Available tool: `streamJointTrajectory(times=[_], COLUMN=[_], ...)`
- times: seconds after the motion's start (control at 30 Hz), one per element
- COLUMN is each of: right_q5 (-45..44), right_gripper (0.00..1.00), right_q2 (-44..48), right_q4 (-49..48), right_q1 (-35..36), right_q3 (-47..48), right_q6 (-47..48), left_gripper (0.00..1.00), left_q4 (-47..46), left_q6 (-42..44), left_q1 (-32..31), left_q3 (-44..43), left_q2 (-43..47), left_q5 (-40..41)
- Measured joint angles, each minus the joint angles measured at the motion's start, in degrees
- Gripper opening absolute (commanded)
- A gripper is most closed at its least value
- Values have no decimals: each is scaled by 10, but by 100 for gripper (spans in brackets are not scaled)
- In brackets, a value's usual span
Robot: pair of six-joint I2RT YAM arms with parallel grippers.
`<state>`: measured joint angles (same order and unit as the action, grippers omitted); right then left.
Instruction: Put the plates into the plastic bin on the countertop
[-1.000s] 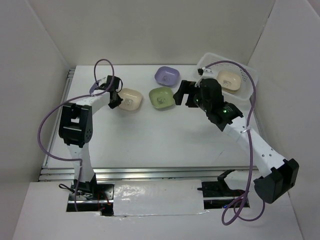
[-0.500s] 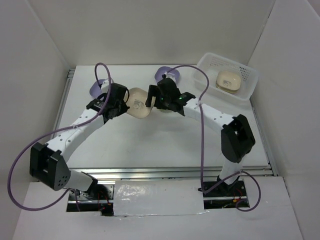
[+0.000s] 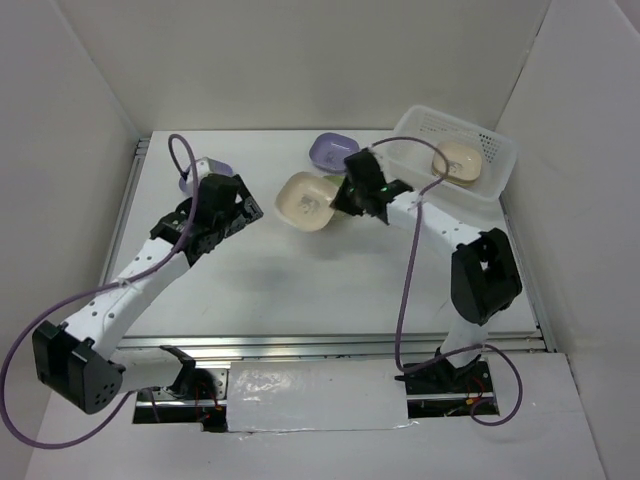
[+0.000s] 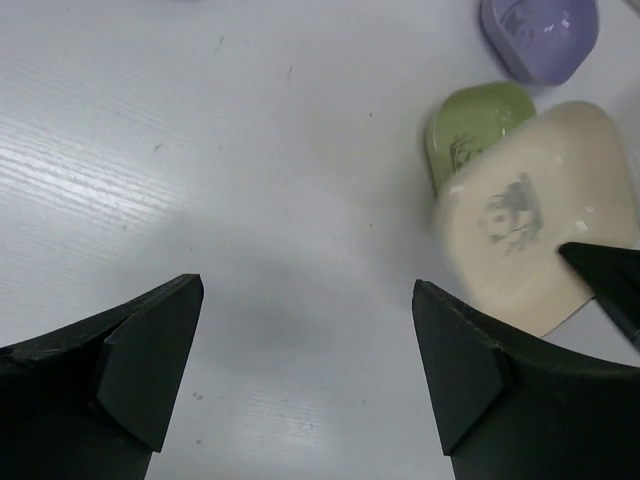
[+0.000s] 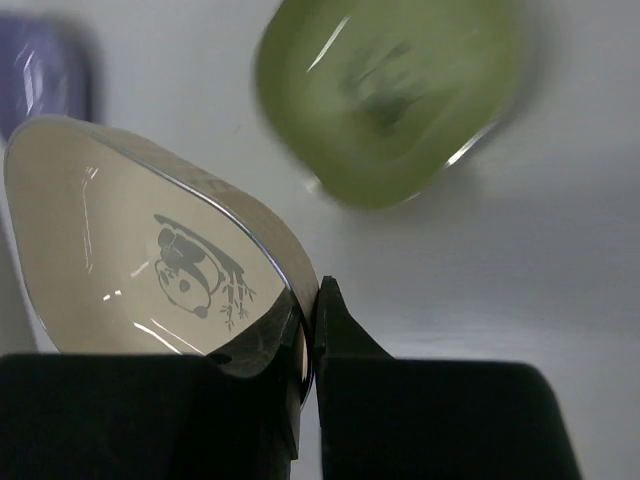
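Note:
Next, I let go of the cream plate in my right gripper on top of the cream plate in the plastic bin (image 3: 456, 163).
A cream plate (image 3: 305, 200) with a panda print hangs tilted above the countertop (image 3: 300, 270). My right gripper (image 3: 340, 198) is shut on its rim (image 5: 310, 310). My left gripper (image 3: 248, 207) stands open just left of that plate, apart from it, with nothing between its fingers (image 4: 150, 350). A green plate (image 5: 390, 90) lies on the countertop under the held one. A purple plate (image 3: 333, 150) sits behind it, and another purple plate (image 3: 205, 170) shows behind the left arm. The plastic bin (image 3: 500, 150) at the back right holds a stack of plates, a cream one on top (image 3: 458, 160).
White walls close in the countertop on the left, back and right. A metal rail (image 3: 320, 345) runs along the front edge. Purple cables loop over both arms, one of them arching past the bin's front rim.
The cream plate has passed from my left gripper to my right. The left jaws opened and drew back to the left. The right jaws closed on the rim and the plate shifted right.

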<state>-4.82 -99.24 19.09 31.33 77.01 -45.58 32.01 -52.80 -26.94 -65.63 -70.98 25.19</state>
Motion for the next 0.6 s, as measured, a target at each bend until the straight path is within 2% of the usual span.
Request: streamJointTrajectory(times=[0.13,0.23,0.3,0.43,0.6], right_q5=[-24,-38,-49,-68,-90], right_gripper=[0,0,0,0,0], right_q2=[-34,-61,-70,-83,-122], right_q4=[76,77,77,80,82], right_q1=[-161,-282,-351,-424,-440], right_q3=[108,176,188,181,180], right_q6=[47,49,28,-57,-170], left_gripper=[99,99,99,99,99], left_q4=[13,15,17,21,21], left_q6=[0,1,2,3,5], left_q1=[47,79,85,91,102], left_q3=[-8,-12,-12,-25,-44], left_q2=[33,33,28,-10,-68], left_q5=[-6,-16,-24,-39,-54])
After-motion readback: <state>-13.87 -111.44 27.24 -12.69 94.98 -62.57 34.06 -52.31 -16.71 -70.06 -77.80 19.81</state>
